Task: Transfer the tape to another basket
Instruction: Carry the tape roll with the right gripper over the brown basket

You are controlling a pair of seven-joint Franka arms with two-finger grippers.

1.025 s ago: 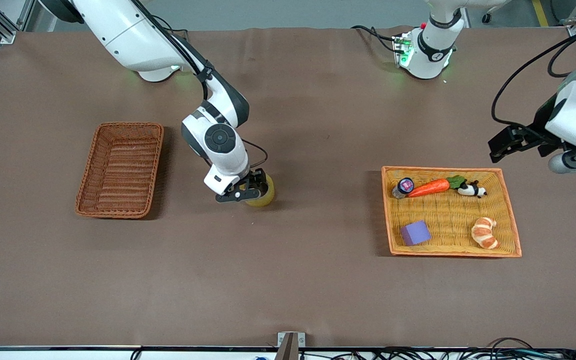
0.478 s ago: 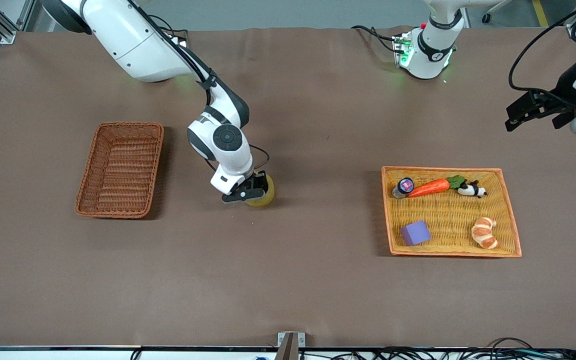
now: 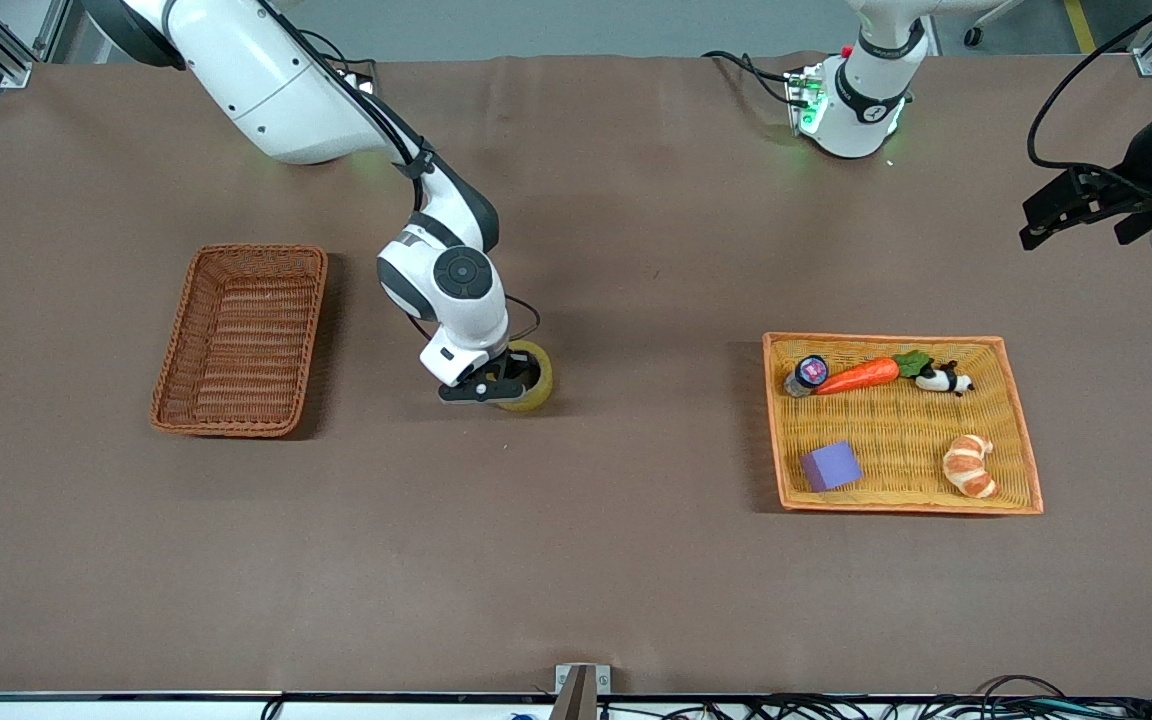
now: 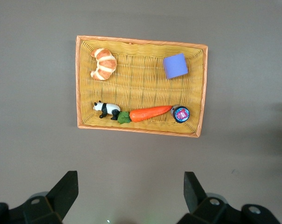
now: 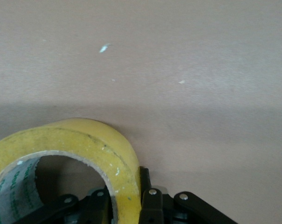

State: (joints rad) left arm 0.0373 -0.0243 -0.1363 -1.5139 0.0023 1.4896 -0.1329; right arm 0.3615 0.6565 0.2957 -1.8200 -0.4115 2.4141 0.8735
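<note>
The robot's right gripper should release the yellowish tape roll in the middle of the empty reddish-brown wicker basket (image 3: 252, 336).
The yellowish tape roll (image 3: 535, 373) is at the brown mat between the two baskets; I cannot tell if it touches the mat. My right gripper (image 3: 508, 386) is shut on its wall. In the right wrist view one finger is inside the hole and one outside the tape (image 5: 87, 142), at my right gripper (image 5: 127, 198). The reddish-brown wicker basket (image 3: 254, 251) stands empty toward the right arm's end. My left gripper (image 3: 1071, 210) is open and empty, high over the left arm's end of the table; its fingers spread wide in the left wrist view (image 4: 130, 183).
The yellow basket with an orange rim (image 3: 886, 339) holds a purple cube (image 3: 830, 466), a croissant (image 3: 969, 465), a carrot (image 3: 858, 376), a panda toy (image 3: 944, 379) and a small round tin (image 3: 810, 371). It also shows in the left wrist view (image 4: 141, 41).
The left arm has risen and drawn back from over the yellow basket toward its end of the table. The right gripper has shifted slightly, and the tape's hole now shows from above.
</note>
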